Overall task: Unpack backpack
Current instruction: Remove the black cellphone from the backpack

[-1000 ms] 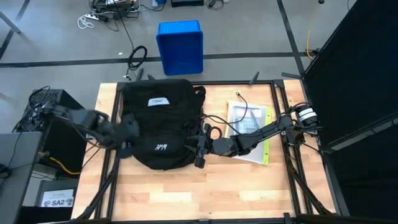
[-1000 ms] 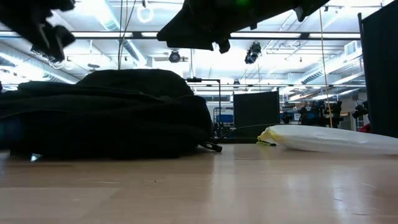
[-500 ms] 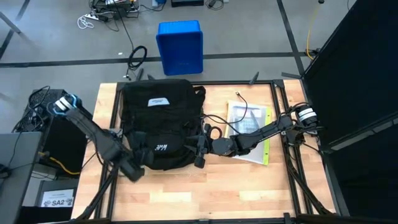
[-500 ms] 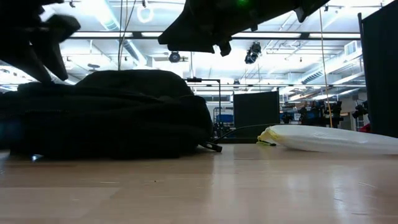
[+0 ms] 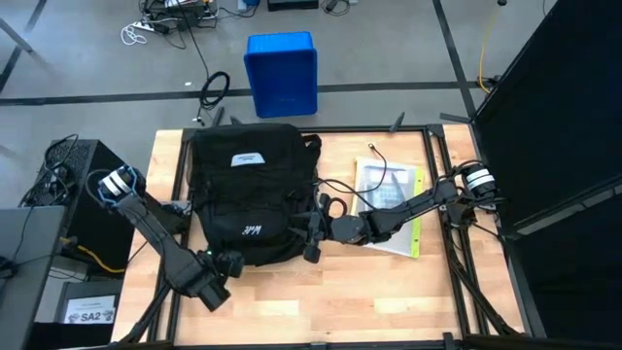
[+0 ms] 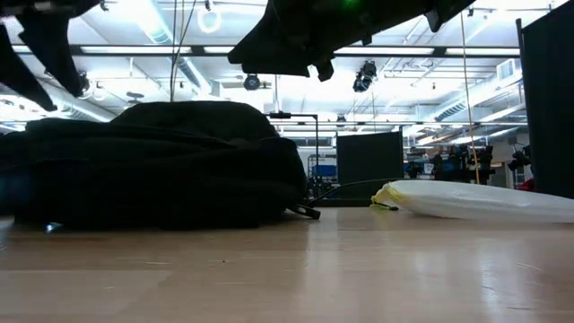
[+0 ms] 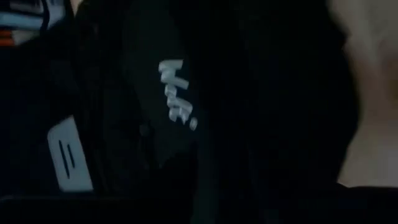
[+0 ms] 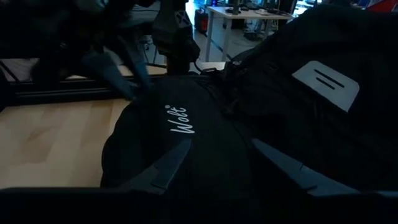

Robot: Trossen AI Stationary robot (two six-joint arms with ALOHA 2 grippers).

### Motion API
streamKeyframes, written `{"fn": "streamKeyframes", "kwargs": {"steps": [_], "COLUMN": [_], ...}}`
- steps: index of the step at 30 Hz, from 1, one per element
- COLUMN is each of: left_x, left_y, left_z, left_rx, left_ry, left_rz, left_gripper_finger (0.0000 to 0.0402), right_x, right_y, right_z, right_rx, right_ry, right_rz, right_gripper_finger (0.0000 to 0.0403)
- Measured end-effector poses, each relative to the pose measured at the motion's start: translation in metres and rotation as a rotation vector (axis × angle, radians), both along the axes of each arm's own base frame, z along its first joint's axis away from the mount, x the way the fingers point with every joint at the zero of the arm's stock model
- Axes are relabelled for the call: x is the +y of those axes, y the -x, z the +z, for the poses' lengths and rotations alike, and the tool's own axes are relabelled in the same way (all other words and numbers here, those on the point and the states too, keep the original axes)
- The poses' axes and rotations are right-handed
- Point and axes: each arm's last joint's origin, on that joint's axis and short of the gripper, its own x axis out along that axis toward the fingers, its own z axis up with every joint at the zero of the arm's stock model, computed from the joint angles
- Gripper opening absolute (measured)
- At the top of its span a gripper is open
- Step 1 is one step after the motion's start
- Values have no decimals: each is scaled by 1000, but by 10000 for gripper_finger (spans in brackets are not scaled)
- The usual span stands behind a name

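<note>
The lettered front pocket lies flat over the inside of the backpack, so the robot's left gripper will grab the pocket's near edge (image 5: 257, 261) and fold it up toward the far side.
The black backpack (image 5: 248, 185) lies flat on the table, its white label (image 5: 248, 157) toward the far edge and the white lettering (image 5: 252, 230) on the front pocket toward the near edge. My left gripper (image 5: 231, 264) hovers at the backpack's near-left corner. The right wrist view shows it (image 8: 121, 68) open, just off the pocket's edge. My right gripper (image 5: 313, 233) waits at the backpack's right near side, open. Its two fingers (image 8: 168, 165) are spread partway above the front pocket (image 8: 186, 124) without touching it. In the left wrist view mostly the backpack (image 7: 177, 96) shows.
A plastic-sleeved booklet with a yellow edge (image 5: 391, 209) lies on the table's right part, under my right arm. Black straps and a cord (image 5: 335, 187) trail from the backpack's right side. A blue bin (image 5: 282, 73) stands on the floor beyond the far edge. Bare wood (image 5: 321, 301) runs along the near edge.
My left gripper has swung from the backpack's left side toward the table's near edge, around the near-left corner. It has then moved slightly right along the backpack's near edge. The backpack and my right arm have kept still.
</note>
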Motion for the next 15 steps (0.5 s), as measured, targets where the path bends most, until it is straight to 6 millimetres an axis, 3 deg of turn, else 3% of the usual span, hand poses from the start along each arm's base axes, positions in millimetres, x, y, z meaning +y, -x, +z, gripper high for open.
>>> {"fn": "streamKeyframes", "kwargs": {"steps": [11,15], "left_x": [26,34], "left_y": [4,0], "left_z": [-31,-33], "left_rx": [25,27], "left_ry": [-49,-69], "left_rz": [128,152], "left_gripper_finger": [236,236], "right_x": [-1,-2], "right_y": [0,-1], "right_z": [0,0], "right_rx": [1,0], "right_ry": [0,1], "right_rz": [1,0], "right_gripper_finger": [137,135]}}
